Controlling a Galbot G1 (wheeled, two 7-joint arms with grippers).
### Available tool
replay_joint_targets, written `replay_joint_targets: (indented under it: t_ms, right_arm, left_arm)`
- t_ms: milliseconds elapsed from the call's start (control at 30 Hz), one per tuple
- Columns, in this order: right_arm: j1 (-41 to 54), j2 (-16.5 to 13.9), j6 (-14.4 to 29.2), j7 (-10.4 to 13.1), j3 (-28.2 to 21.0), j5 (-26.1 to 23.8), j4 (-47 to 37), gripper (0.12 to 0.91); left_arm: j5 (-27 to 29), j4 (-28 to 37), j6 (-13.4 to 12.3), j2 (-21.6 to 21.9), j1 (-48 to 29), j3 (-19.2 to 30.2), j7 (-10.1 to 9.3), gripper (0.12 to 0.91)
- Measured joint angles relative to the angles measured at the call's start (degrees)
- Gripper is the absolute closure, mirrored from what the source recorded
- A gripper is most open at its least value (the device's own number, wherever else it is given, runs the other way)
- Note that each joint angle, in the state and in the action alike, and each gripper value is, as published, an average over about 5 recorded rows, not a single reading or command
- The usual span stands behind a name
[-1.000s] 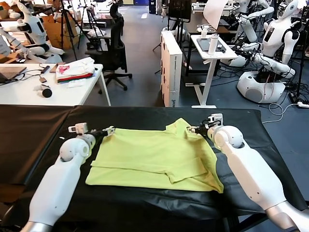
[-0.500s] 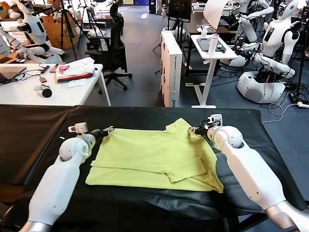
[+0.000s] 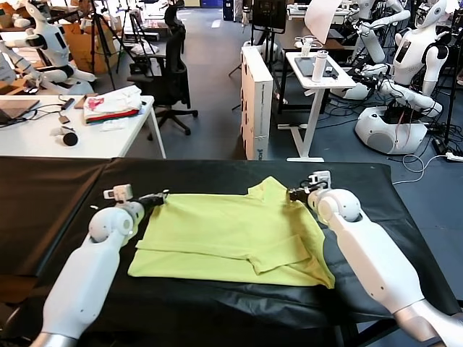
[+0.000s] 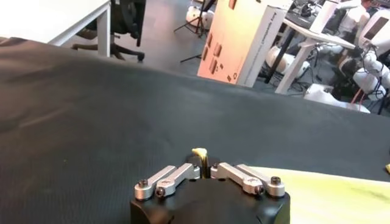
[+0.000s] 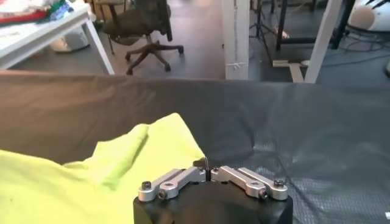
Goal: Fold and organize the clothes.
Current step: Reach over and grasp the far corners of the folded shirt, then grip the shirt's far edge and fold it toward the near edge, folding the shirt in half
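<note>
My left gripper needs to let go of the T-shirt's far corner on the near part of the T-shirt, at the end point(image 3: 142, 255) of that part opposite the folded sleeve.
The lime yellow-green T-shirt point(image 3: 231, 235) lies partly folded on the black table cover point(image 3: 58, 195), its near side in layers, with one sleeve folded in at the near right. My left gripper point(image 3: 160, 196) is at the shirt's far left corner. In the left wrist view it point(image 4: 205, 165) is shut, and a small tip of yellow cloth point(image 4: 201, 153) sticks out between the jaws. My right gripper point(image 3: 293, 193) is at the far right corner by the raised sleeve. In the right wrist view it point(image 5: 207, 165) is shut where the shirt's edge point(image 5: 122, 170) runs in under the fingertips.
Beyond the black table stand a white table point(image 3: 43, 137) with a white-pink-red cloth pile point(image 3: 112, 103), an office chair point(image 3: 170, 72), a tall white box point(image 3: 257, 101) and a small white desk point(image 3: 318, 76). Other robots point(image 3: 405, 79) stand at the back right.
Both grippers have gone from open to shut on the shirt's far corners. The arms have hardly moved and the shirt lies as before.
</note>
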Motion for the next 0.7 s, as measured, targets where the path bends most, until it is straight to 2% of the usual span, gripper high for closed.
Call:
replay_joint_targets:
  t_ms: [333,700]
  right_arm:
    - [-4.0,-2.8,0.4,0.9,3.6,3.6,7.2,0.887]
    - [-14.6,-9.0,-2.7,2.3,9.5,6.8,19.3,0.887]
  left_arm:
    - [-1.8,-3.1,0.2,0.9,1.7,-1.7,-1.25,0.841]
    - [-4.2,-14.4,0.5,3.9,9.9,-6.2,-1.82,0.841]
